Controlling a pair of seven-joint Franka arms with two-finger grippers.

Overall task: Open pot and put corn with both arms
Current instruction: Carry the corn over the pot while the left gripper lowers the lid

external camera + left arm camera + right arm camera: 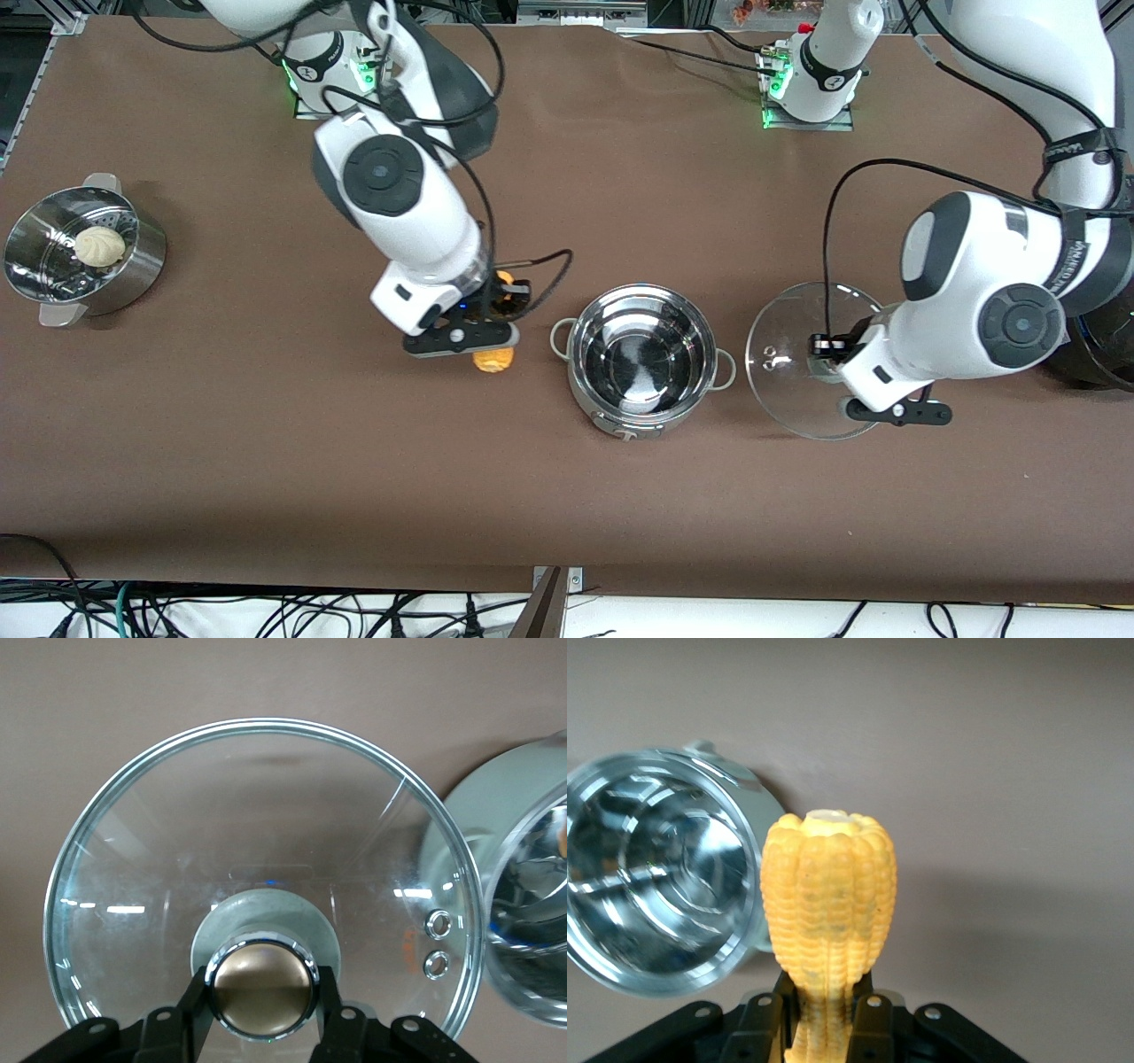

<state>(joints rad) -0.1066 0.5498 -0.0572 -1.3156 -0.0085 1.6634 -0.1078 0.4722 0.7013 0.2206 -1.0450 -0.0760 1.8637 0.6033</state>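
Note:
The glass lid, now held beside the pot, will be let go by my left gripper on the table (861,362) between the steel pot and the black rice cooker.
The steel pot (640,359) stands open and empty at the table's middle; it also shows in the left wrist view (532,904) and the right wrist view (656,877). My left gripper (828,354) is shut on the round knob (263,986) of the glass lid (788,372). It holds the lid (266,833) beside the pot, toward the left arm's end. My right gripper (492,330) is shut on the yellow corn (493,359). The corn is over the table beside the pot, toward the right arm's end. The cob (828,895) sticks out past the fingers (873,1014).
A perforated steel steamer bowl (133,266) with a white bun (99,245) stands near the right arm's end. A black rice cooker (1103,354) shows partly at the left arm's end, under that arm. Cables hang along the table's front edge.

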